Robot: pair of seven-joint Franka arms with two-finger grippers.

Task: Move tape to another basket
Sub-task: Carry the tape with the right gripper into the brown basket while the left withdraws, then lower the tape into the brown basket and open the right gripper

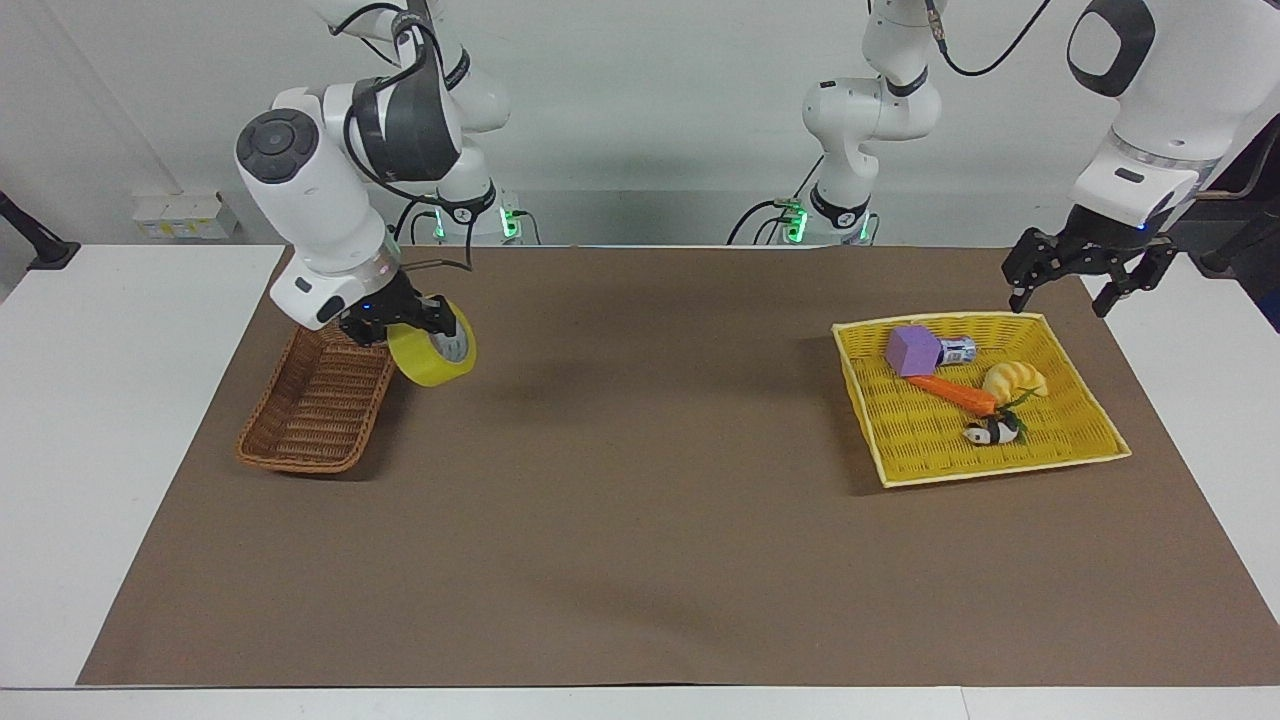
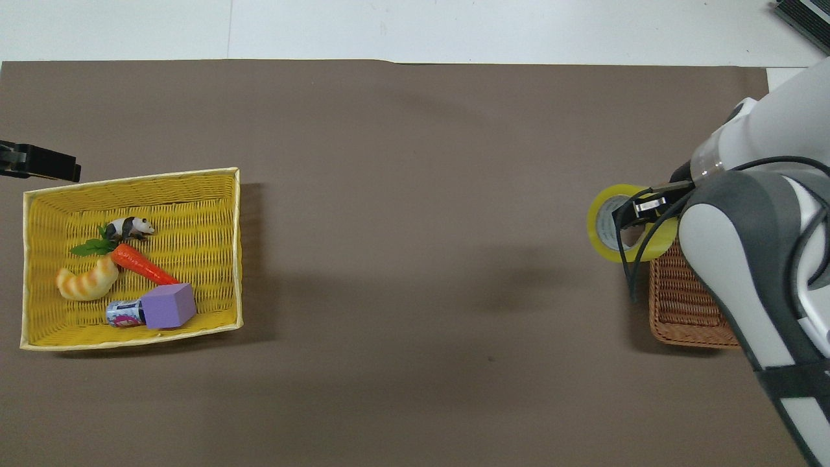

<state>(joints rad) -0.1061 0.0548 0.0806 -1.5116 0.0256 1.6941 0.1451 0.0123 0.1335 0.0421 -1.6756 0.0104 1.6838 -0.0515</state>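
My right gripper will let go of the tape, so that it is left in the middle of the brown wicker basket (image 2: 707, 269).
The tape (image 1: 428, 355), a yellow roll with a pale core, hangs in the air tilted on edge, and my right gripper (image 1: 405, 325) is shut on its wall with one finger through the core. It is over the brown wicker basket's (image 1: 315, 410) rim on the side toward the table's middle. In the overhead view the tape (image 2: 613, 227) overlaps that basket (image 2: 681, 305), whose other half the right arm hides, with the right gripper (image 2: 639, 209) reaching into the ring. My left gripper (image 1: 1085, 278) hangs open and holds nothing, above the yellow basket's corner toward the left arm's end; only one finger (image 2: 40, 163) shows from overhead.
The rectangular yellow basket (image 1: 1005, 470) holds a purple block (image 1: 912, 350), a small can (image 1: 958, 350), a carrot (image 1: 950, 392), a croissant (image 1: 1015, 380) and a toy panda (image 1: 990, 432). A brown mat (image 1: 640, 480) covers the table between the two baskets.
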